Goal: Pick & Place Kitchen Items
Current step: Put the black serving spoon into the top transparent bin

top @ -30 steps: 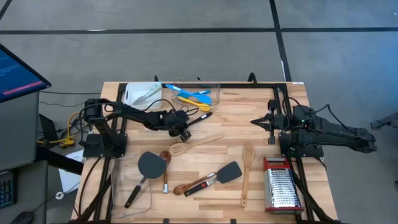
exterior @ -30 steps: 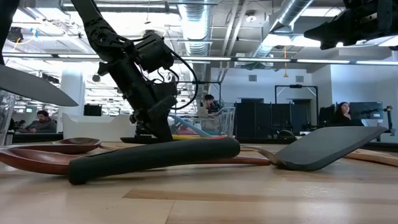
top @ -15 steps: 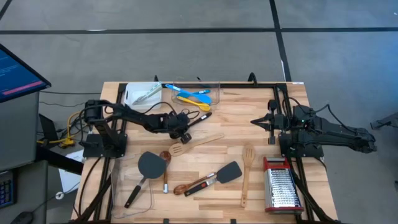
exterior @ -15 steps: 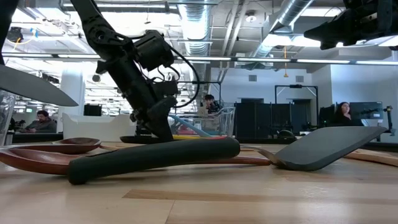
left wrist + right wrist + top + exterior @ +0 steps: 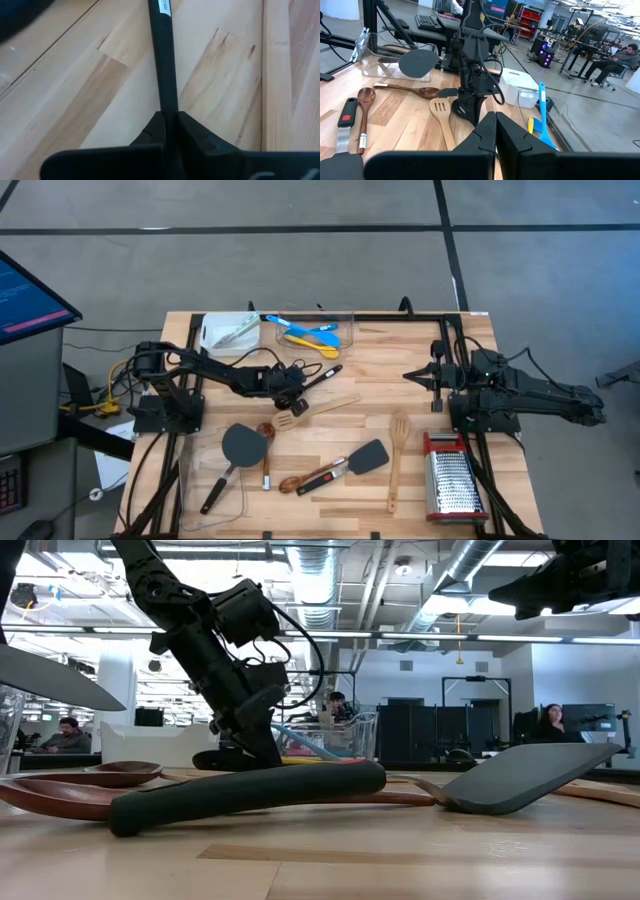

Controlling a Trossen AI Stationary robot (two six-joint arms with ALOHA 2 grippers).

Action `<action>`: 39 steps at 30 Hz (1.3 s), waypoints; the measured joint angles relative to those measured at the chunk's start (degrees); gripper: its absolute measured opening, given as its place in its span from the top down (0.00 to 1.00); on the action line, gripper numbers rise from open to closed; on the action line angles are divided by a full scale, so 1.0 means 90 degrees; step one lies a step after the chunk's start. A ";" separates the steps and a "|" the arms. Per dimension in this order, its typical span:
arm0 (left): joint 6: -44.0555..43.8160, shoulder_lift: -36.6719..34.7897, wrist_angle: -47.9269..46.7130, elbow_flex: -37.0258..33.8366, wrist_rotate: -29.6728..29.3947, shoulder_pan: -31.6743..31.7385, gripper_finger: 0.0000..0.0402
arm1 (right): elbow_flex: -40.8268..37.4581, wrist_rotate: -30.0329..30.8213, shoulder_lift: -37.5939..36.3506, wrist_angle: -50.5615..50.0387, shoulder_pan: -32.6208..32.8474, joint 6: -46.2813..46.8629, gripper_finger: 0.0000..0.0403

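Observation:
The black utensil is pinched close to its head by my left gripper, so next I open, lift clear and take the utensil farther up its handle [image 5: 322, 378].
My left gripper [image 5: 288, 392] is at the table's middle left, low over the wood, shut on a black long-handled utensil [image 5: 322, 374] whose handle runs toward the far right. A wooden slotted spatula [image 5: 305, 412] lies flat just beside it. Blue and yellow spoons [image 5: 312, 334] lie in a clear tub [image 5: 345, 320] at the far edge. My right gripper [image 5: 408, 375] hangs shut and empty above the table's right part. My left gripper pinches the black utensil's handle [image 5: 167, 95] between its two fingers. The fingers come from above, slanting down from the table's left. The handle runs straight on away from the fingers, close over the table; whether it rests on the wood I cannot tell.
On the near half lie a wooden spoon [image 5: 266, 450], a dark grey spatula [image 5: 238, 448], a grey spatula [image 5: 345, 465] with a red patch on its black handle and a wooden spatula [image 5: 398, 452]. A steel grater [image 5: 455, 478] stands at the near right, and a white tray [image 5: 225, 330] at the far left.
My left gripper has gone a little toward the table's near edge, and the black utensil's handle has gone with it.

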 joint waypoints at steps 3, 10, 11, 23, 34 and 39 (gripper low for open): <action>0.0014 0.0002 0.0000 0.0000 -0.0006 0.0000 0.97 | 0.0000 -0.0001 0.0000 0.0001 0.0000 0.0000 1.00; 0.0058 0.0014 -0.0026 -0.0001 0.0130 0.0005 0.85 | 0.0000 -0.0002 0.0000 0.0000 0.0002 0.0000 1.00; 0.0076 0.0018 -0.0041 -0.0005 0.0128 0.0004 0.83 | 0.0000 -0.0002 0.0000 0.0000 0.0000 0.0000 1.00; 0.0172 0.0022 -0.0197 0.0093 0.0172 0.0142 0.69 | 0.0000 -0.0001 0.0000 0.0000 0.0000 0.0000 1.00; 0.1014 0.0038 -0.0158 0.1069 0.0099 0.0463 0.72 | 0.0000 -0.0002 0.0000 0.0000 0.0002 0.0000 1.00; 0.1357 0.0027 -0.0313 0.1555 0.0205 0.0588 0.72 | 0.0000 -0.0002 0.0000 0.0000 0.0002 0.0000 1.00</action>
